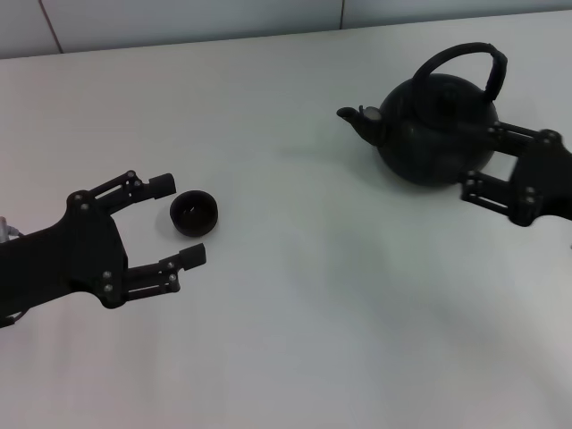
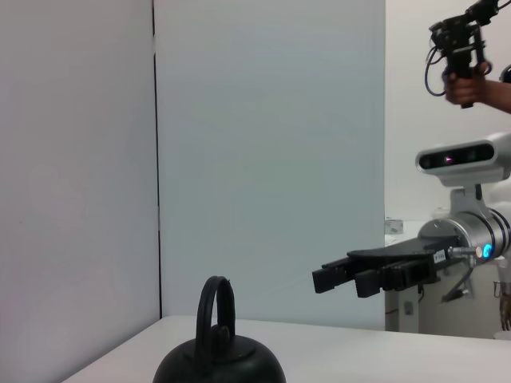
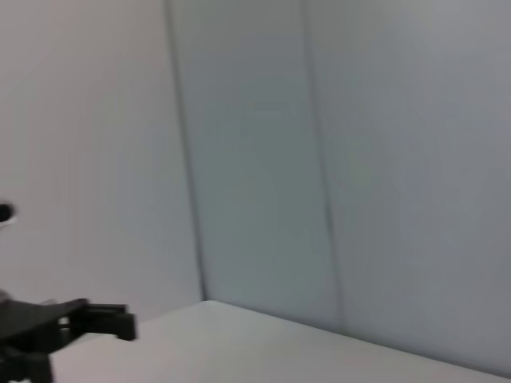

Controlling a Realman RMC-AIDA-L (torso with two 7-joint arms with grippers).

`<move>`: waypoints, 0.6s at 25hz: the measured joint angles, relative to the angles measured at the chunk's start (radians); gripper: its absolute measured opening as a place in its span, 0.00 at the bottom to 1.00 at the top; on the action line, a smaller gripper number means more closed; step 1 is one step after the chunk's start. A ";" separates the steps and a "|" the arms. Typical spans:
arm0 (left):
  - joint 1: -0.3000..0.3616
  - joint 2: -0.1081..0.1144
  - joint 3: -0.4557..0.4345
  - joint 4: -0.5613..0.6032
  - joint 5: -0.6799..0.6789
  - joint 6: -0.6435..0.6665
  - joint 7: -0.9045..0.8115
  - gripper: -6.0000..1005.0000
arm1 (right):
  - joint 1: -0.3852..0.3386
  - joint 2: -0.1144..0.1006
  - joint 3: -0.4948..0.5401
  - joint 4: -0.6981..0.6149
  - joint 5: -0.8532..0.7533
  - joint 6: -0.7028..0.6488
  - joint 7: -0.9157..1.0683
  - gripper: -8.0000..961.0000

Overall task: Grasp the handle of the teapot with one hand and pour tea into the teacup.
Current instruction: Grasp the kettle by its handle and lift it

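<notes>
I should move my right gripper to the matte-black teapot next and close it on its handle's upright end [image 1: 494, 79], opposite the teapot's spout.
The matte-black teapot [image 1: 435, 130] stands at the far right of the white table, spout [image 1: 360, 120] pointing left. Its arched handle [image 1: 465, 55] rises over the top. The teapot also shows in the left wrist view [image 2: 219, 369] with its handle [image 2: 215, 311]. My right gripper [image 1: 477, 159] is open at the teapot's right side; in the left wrist view it [image 2: 335, 279] hangs level with the handle's top and off to one side, touching nothing. The small black teacup [image 1: 195, 214] sits at the left. My left gripper [image 1: 177, 221] is open, its fingertips [image 1: 163, 184] on either side of the cup.
The white table [image 1: 304, 295] runs to a pale wall at the back. The right wrist view shows my left gripper [image 3: 88, 319] far off over the table edge. A person's hand with a device [image 2: 463, 56] is in the background.
</notes>
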 joint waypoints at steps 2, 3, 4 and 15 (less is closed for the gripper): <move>0.000 0.000 -0.003 0.000 0.000 0.003 0.000 0.86 | -0.022 0.001 0.036 0.006 0.000 0.001 -0.005 0.60; 0.000 0.000 -0.003 0.000 0.000 0.003 0.000 0.86 | -0.032 0.002 0.061 0.011 0.000 0.002 -0.008 0.60; -0.001 -0.001 -0.002 0.000 0.000 0.003 0.000 0.86 | -0.041 0.002 0.095 0.023 0.001 0.002 -0.011 0.60; -0.003 -0.003 -0.011 0.000 0.050 0.003 0.004 0.86 | -0.050 0.001 0.249 0.136 0.001 0.024 -0.037 0.60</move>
